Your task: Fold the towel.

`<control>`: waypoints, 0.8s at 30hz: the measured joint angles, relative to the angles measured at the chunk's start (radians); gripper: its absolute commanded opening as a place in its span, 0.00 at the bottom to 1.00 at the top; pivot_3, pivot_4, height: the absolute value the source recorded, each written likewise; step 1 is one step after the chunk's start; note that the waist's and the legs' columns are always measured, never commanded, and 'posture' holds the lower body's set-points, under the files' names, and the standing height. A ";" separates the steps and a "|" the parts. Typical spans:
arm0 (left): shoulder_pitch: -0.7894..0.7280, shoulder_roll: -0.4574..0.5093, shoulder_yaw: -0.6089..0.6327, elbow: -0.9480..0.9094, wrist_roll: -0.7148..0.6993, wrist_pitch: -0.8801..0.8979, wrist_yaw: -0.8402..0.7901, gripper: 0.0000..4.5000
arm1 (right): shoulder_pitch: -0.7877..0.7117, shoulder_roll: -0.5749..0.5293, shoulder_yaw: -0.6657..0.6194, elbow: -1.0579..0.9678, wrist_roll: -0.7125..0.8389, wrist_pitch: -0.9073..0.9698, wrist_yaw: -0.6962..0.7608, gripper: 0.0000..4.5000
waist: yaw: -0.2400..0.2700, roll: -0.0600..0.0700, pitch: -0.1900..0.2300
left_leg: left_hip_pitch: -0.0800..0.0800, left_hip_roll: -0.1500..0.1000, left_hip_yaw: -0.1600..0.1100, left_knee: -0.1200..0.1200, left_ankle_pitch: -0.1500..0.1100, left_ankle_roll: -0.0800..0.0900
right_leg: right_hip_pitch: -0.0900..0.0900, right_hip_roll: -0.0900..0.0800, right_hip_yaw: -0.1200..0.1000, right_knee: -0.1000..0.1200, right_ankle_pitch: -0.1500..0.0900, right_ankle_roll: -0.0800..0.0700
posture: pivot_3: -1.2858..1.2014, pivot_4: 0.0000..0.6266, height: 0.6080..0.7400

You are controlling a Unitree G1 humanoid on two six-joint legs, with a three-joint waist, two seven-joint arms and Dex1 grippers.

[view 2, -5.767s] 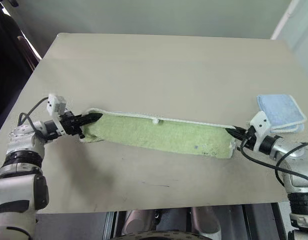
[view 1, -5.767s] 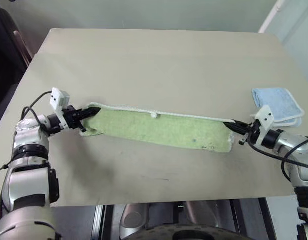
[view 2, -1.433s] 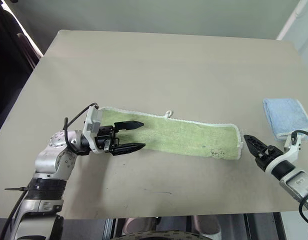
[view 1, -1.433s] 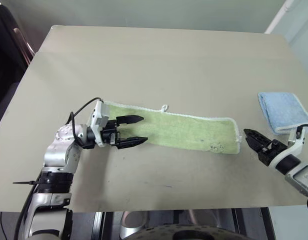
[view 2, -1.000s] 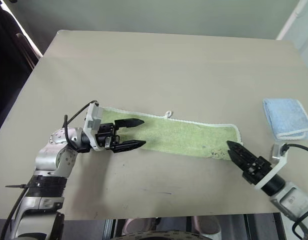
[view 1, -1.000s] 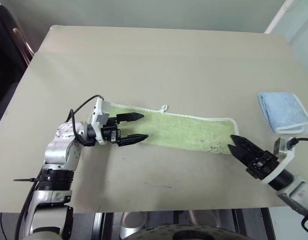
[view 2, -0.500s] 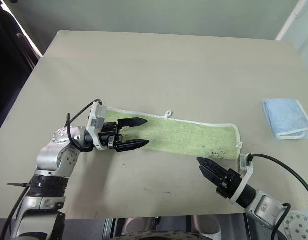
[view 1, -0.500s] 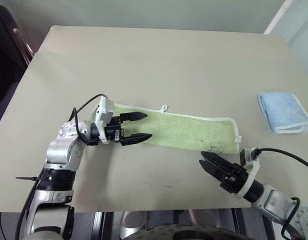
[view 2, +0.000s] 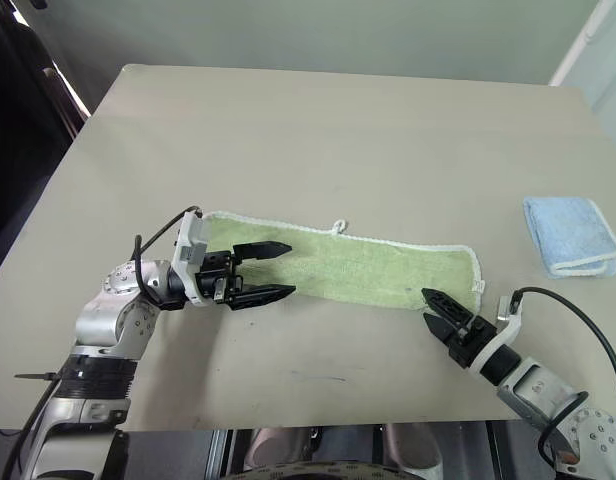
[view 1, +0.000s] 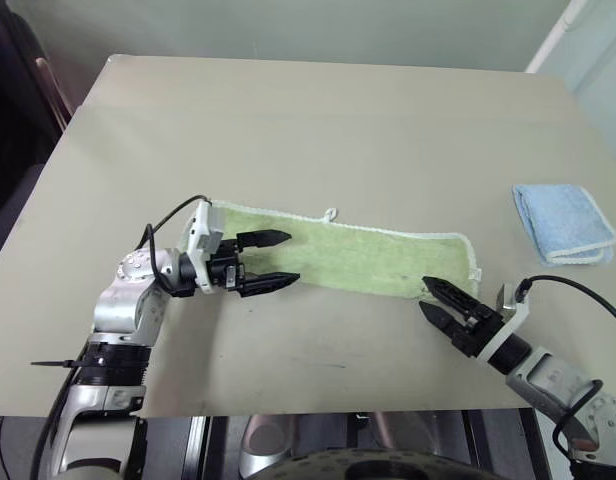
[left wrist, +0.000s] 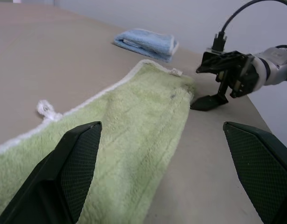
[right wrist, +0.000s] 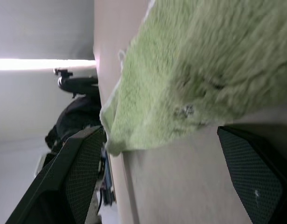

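Note:
The robot's right gripper is at the towel's near long edge, so it should back away and take the short end (view 1: 475, 274) by the white label before folding.
The towel (view 1: 358, 258) is a lime-green cloth with white edging and a small loop tag (view 1: 329, 214). It lies flat on the table (view 1: 338, 120) as a long narrow strip running left to right. My left gripper (view 1: 291, 258) is open and points right, low over the strip's left part, with nothing between its fingers. My right gripper (view 1: 431, 300) is open at the near right corner of the towel, pointing toward it, its fingers (right wrist: 83, 172) on either side of the fuzzy edge (right wrist: 190, 70). The left wrist view looks along the towel (left wrist: 125, 140) to the right gripper (left wrist: 213, 100).
A folded pale blue cloth (view 1: 563, 220) lies near the table's right edge, apart from the towel. Bare tabletop stretches behind the strip and in front of it up to the near edge (view 1: 288, 410). A dark chair (view 1: 13, 130) stands off the left side.
Both grippers have let go of the towel ends and opened. Over the last second my right gripper swung in along the front to the towel's near right corner. The left stayed put.

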 measured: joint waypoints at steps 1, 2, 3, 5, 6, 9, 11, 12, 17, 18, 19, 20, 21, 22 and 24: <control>0.000 0.000 0.000 0.009 0.002 -0.005 -0.002 1.00 | -0.004 0.005 -0.014 0.002 0.000 0.000 -0.014 0.92 | 0.001 0.000 0.000 | 0.000 0.000 0.000 0.001 0.000 0.000 | 0.000 0.000 0.000 0.000 0.000 0.000 | 0.52 0.24 1.00; 0.000 0.000 0.000 0.018 0.005 -0.012 -0.003 1.00 | -0.008 0.016 -0.030 0.005 0.000 0.000 -0.028 0.92 | 0.002 0.000 0.000 | -0.001 0.000 0.000 0.001 -0.001 -0.001 | 0.000 0.000 0.000 0.000 0.000 0.000 | 0.52 0.24 1.00; 0.000 0.000 0.000 0.023 0.007 -0.016 -0.004 1.00 | -0.012 0.020 -0.038 0.006 0.000 0.000 -0.035 0.92 | 0.003 0.000 0.000 | -0.001 0.000 -0.001 0.001 -0.002 -0.004 | -0.001 0.000 0.000 0.000 0.000 0.000 | 0.52 0.24 1.00; -0.001 0.000 0.000 0.039 0.011 -0.028 -0.014 1.00 | -0.020 0.024 -0.054 0.012 0.000 0.000 -0.058 0.92 | 0.003 0.001 -0.001 | -0.001 0.000 -0.001 0.001 -0.003 -0.005 | -0.001 0.000 0.000 0.000 0.000 -0.001 | 0.52 0.24 1.00; -0.001 -0.001 0.000 0.050 0.013 -0.037 -0.021 1.00 | -0.024 0.024 -0.066 0.017 0.000 0.000 -0.070 0.92 | 0.004 0.001 -0.001 | -0.002 -0.001 0.000 0.001 -0.004 -0.006 | -0.001 0.000 0.000 0.000 0.001 -0.001 | 0.52 0.24 1.00; -0.001 -0.002 0.000 0.081 0.020 -0.059 -0.032 1.00 | -0.040 0.022 -0.107 0.037 0.000 -0.002 -0.099 0.92 | 0.007 0.001 -0.001 | -0.002 -0.002 -0.001 0.002 -0.005 -0.005 | -0.001 -0.001 0.000 0.000 0.003 -0.005 | 0.52 0.24 1.00; -0.002 -0.005 0.000 0.094 0.022 -0.071 -0.041 1.00 | -0.047 0.018 -0.124 0.046 0.000 -0.003 -0.106 0.92 | 0.010 0.001 -0.001 | -0.002 -0.002 -0.001 0.002 -0.006 -0.003 | -0.001 -0.002 0.000 0.000 0.004 -0.007 | 0.52 0.24 1.00; -0.003 -0.007 0.000 0.104 0.025 -0.079 -0.043 1.00 | -0.054 0.017 -0.130 0.046 0.000 -0.003 -0.108 0.92 | 0.011 0.001 -0.001 | -0.002 -0.003 0.000 0.002 -0.006 -0.003 | -0.001 -0.002 0.000 0.000 0.004 -0.007 | 0.52 0.24 1.00; -0.009 -0.016 0.000 0.150 0.037 -0.111 -0.065 1.00 | -0.079 0.017 -0.155 0.056 0.000 -0.021 -0.134 0.92 | 0.011 0.001 -0.001 | -0.003 -0.003 0.000 0.002 -0.007 0.002 | -0.002 -0.003 0.000 -0.001 0.002 -0.006 | 0.52 0.24 1.00; -0.012 -0.016 0.000 0.158 0.039 -0.117 -0.070 1.00 | -0.079 0.017 -0.155 0.055 0.000 -0.021 -0.136 0.92 | 0.010 0.001 -0.001 | -0.003 -0.003 0.000 0.002 -0.007 0.002 | -0.002 -0.003 0.000 -0.001 0.002 -0.006 | 0.52 0.24 1.00; -0.016 -0.016 0.000 0.169 0.040 -0.125 -0.073 1.00 | -0.079 0.017 -0.155 0.053 0.000 -0.022 -0.138 0.92 | 0.010 0.001 -0.001 | -0.003 -0.003 0.000 0.002 -0.007 0.002 | -0.002 -0.003 0.000 -0.001 0.001 -0.005 | 0.52 0.24 1.00; -0.022 -0.016 0.000 0.180 0.040 -0.133 -0.079 1.00 | -0.078 0.018 -0.155 0.050 0.000 -0.024 -0.140 0.92 | 0.010 0.001 -0.001 | -0.003 -0.003 0.000 0.002 -0.007 0.002 | -0.002 -0.003 0.000 -0.001 0.001 -0.005 | 0.52 0.24 1.00; -0.024 -0.016 0.000 0.188 0.041 -0.139 -0.086 1.00 | -0.077 0.020 -0.155 0.048 0.000 -0.027 -0.142 0.92 | 0.010 0.001 -0.001 | -0.003 -0.003 0.000 0.002 -0.008 0.002 | -0.002 -0.003 0.000 -0.001 0.001 -0.005 | 0.52 0.24 1.00; -0.024 -0.016 0.000 0.194 0.041 -0.145 -0.089 1.00 | -0.077 0.023 -0.154 0.047 0.000 -0.029 -0.142 0.92 | 0.010 0.001 -0.001 | -0.003 -0.003 0.000 0.002 -0.008 0.003 | -0.002 -0.003 0.000 -0.001 0.000 -0.004 | 0.52 0.24 1.00; -0.025 -0.016 0.000 0.208 0.043 -0.154 -0.094 1.00 | -0.073 0.024 -0.152 0.047 0.000 -0.035 -0.145 0.80 | 0.009 0.001 -0.001 | -0.003 -0.003 0.000 0.002 -0.008 0.003 | -0.002 -0.003 0.000 -0.001 -0.001 -0.002 | 0.52 0.24 1.00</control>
